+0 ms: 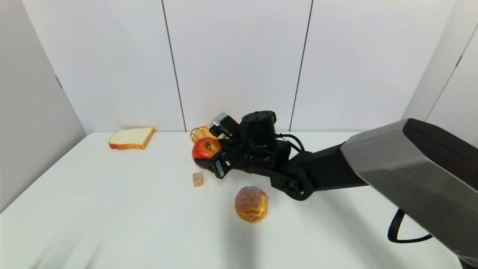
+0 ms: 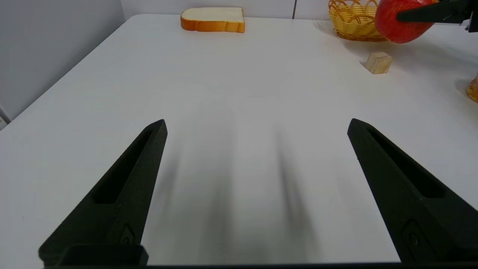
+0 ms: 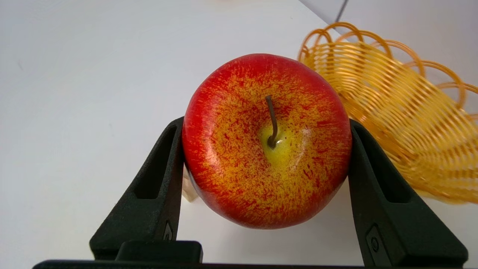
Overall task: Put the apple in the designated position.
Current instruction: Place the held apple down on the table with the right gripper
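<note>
The apple will go down on the table (image 1: pixel 196 159) (image 3: pixel 248 127) between the wooden cube and the yellow wicker basket, as I set it there with my right gripper.
The red apple (image 1: pixel 204 148) with yellow-orange streaks hangs above the table, gripped between the two black fingers of my right gripper (image 1: pixel 203 158). In the right wrist view the apple (image 3: pixel 267 140) fills the gap between the fingers, stem hollow facing the camera. It hangs just in front of a yellow wicker basket (image 3: pixel 399 116), partly hidden behind the arm in the head view (image 1: pixel 199 131). From the left wrist the apple (image 2: pixel 403 20) shows far off by the basket (image 2: pixel 353 20). My left gripper (image 2: pixel 257 127) is open low over the bare near-left tabletop, out of the head view.
A small wooden cube (image 1: pixel 198 179) lies on the table right below the held apple. A brown-and-yellow crinkled pastry ball (image 1: pixel 251 204) sits nearer the front, under the right arm. A slice of bread (image 1: pixel 132 138) lies at the back left by the wall.
</note>
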`<state>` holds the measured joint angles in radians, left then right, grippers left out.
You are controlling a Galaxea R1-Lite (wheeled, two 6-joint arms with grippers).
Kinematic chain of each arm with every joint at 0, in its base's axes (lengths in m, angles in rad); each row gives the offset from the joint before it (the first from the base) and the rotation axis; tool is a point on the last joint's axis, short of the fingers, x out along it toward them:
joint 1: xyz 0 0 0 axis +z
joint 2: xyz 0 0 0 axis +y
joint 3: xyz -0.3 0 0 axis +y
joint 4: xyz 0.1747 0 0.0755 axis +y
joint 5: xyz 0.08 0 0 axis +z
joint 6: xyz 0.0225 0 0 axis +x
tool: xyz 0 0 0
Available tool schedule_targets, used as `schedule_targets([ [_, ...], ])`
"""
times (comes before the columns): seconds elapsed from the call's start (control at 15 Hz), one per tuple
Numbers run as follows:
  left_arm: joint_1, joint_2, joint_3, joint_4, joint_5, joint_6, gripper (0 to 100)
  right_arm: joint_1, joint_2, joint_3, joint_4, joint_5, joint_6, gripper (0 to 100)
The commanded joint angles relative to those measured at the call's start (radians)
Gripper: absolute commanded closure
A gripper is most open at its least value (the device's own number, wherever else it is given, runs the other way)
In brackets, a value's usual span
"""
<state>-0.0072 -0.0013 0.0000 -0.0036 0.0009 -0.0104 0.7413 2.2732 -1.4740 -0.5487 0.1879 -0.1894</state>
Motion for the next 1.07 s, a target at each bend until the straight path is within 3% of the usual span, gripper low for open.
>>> schedule_targets([
  [0.07,0.000,0.001,0.000,0.001,0.001,0.000,0,0.006,0.023,-0.023,-0.008,0.001,0.001,100],
  [0.73,0.000,0.001,0.000,0.001,0.001,0.000,0,0.006,0.115,-0.109,-0.046,-0.001,0.014,100],
  [0.8,0.001,0.001,0.000,0.001,0.001,0.000,0,0.006,0.115,-0.109,-0.046,-0.001,0.014,0],
  [1.07,0.001,0.001,0.000,0.001,0.001,0.000,0,0.006,0.126,-0.109,-0.046,-0.002,0.014,0],
])
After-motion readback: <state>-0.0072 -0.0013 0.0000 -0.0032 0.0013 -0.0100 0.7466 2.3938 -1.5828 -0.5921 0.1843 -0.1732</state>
